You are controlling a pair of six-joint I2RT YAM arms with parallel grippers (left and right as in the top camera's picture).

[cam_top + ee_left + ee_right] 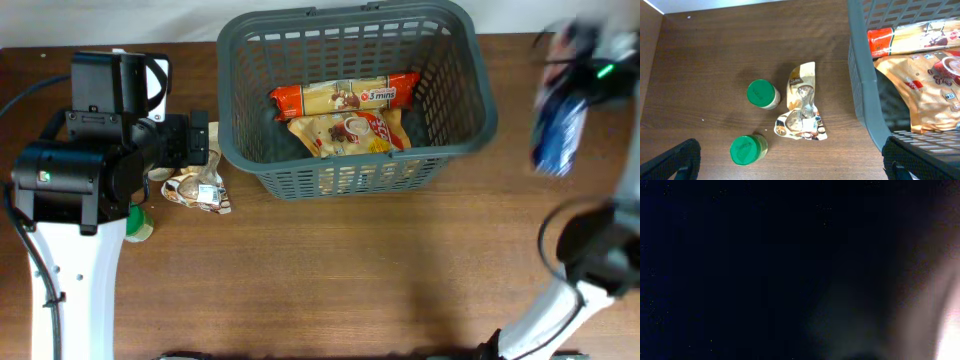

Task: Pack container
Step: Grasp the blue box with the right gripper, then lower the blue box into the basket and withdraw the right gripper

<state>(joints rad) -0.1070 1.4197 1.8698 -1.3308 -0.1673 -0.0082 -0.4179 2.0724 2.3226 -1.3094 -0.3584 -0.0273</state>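
Next, my right gripper lets go of the blue packet on top of the red packet (344, 100) in the dark grey basket.
The dark grey basket (350, 172) stands at the back middle and holds a red packet (345, 97) and an orange pouch (350, 133). Its wall also shows in the left wrist view (862, 75). My left gripper (198, 140) is open and empty, high above the table just left of the basket; its fingers frame the left wrist view (790, 167). A crumpled pouch (802, 107) lies below it. My right gripper (585, 60) is blurred at the far right, raised, with a blue packet (558, 128) hanging from it. The right wrist view is almost black.
Two small green-lidded jars (761, 94) (746, 150) stand on the wood table left of the crumpled pouch (200, 190). One jar (138, 225) shows partly under the left arm in the overhead view. The table's far edge runs behind the basket.
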